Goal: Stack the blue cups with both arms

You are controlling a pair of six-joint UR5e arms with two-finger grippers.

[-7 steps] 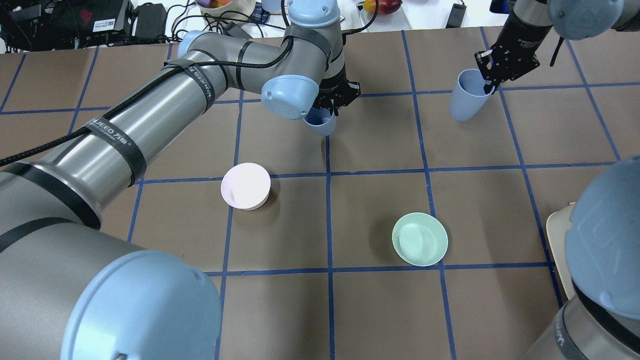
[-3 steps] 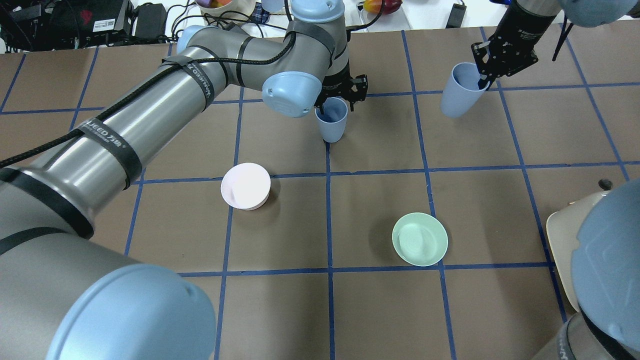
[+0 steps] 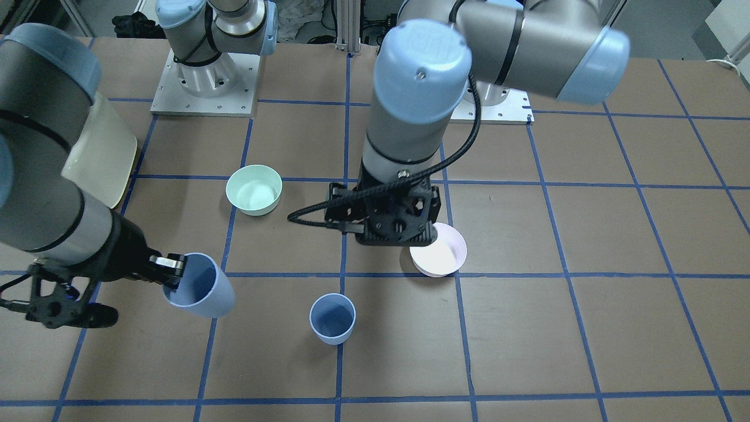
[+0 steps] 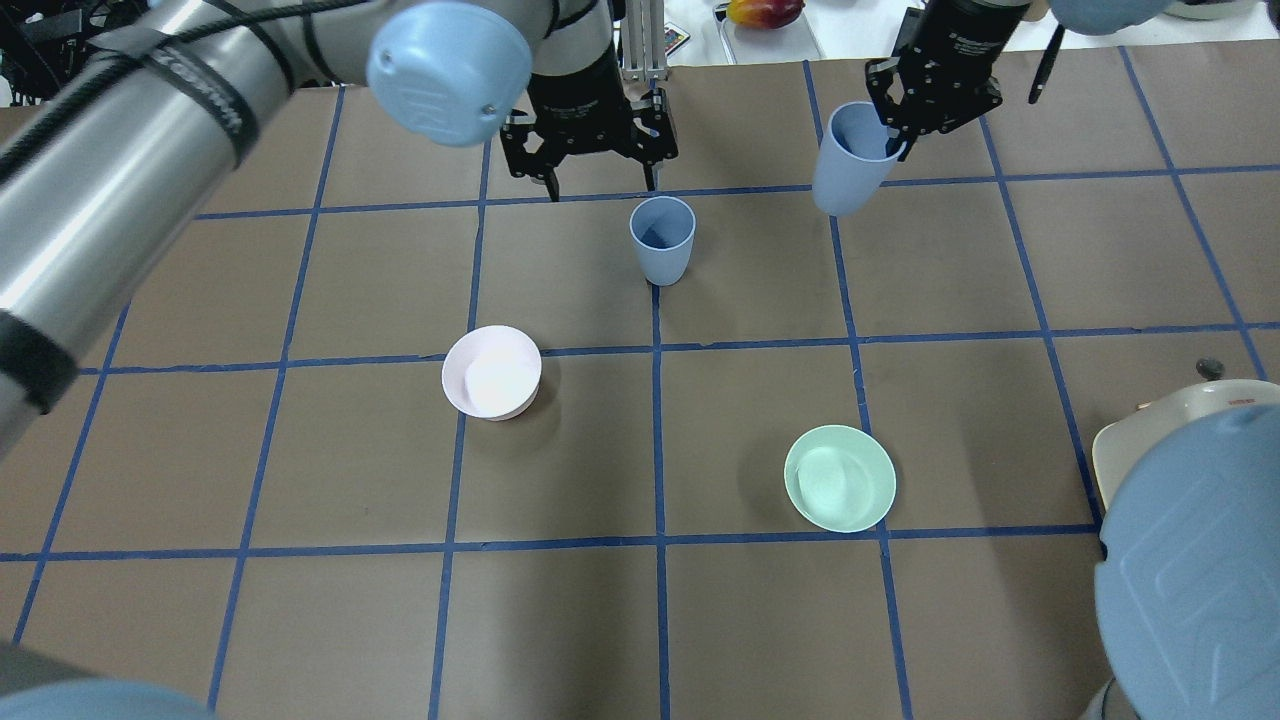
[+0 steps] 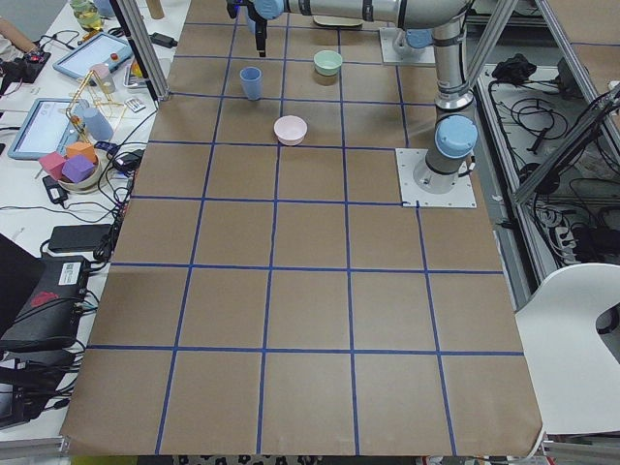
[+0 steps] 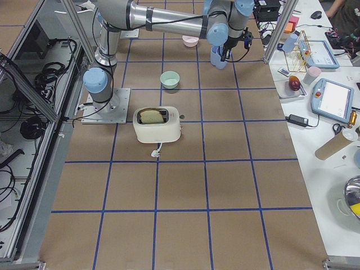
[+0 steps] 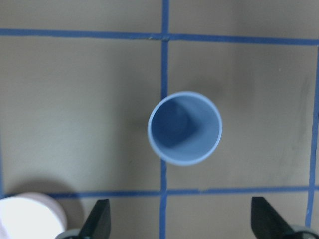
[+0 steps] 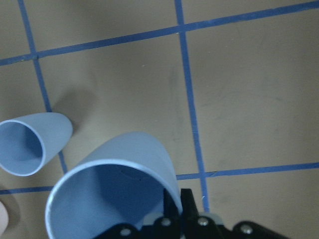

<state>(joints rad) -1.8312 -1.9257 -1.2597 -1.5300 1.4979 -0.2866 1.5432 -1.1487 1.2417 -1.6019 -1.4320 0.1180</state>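
The blue cup in my right gripper needs to be released by that gripper inside the opening of the upright blue cup [image 3: 329, 313] [image 8: 22, 147] that is on the table.
One blue cup [image 4: 662, 240] stands upright and free on the table's far middle; it also shows in the front view [image 3: 332, 318] and, from above, in the left wrist view [image 7: 185, 128]. My left gripper [image 4: 600, 188] is open and empty, raised just behind and to the left of that cup, with its fingertips [image 7: 99, 219] apart at the bottom edge of the wrist view. My right gripper [image 4: 893, 140] is shut on the rim of the second blue cup [image 4: 848, 165], held tilted above the table to the right of the standing cup. The held cup also shows in the right wrist view [image 8: 114, 194].
A pale pink bowl [image 4: 492, 371] sits left of centre and a mint-green bowl [image 4: 839, 478] right of centre, both nearer the robot. A cream toaster [image 6: 157, 124] stands by the right arm's base. Bench clutter lies beyond the far edge.
My left gripper let go of its cup, which now stands on the table, then opened wide and drew up and away. My right gripper carried its cup leftward toward the standing cup.
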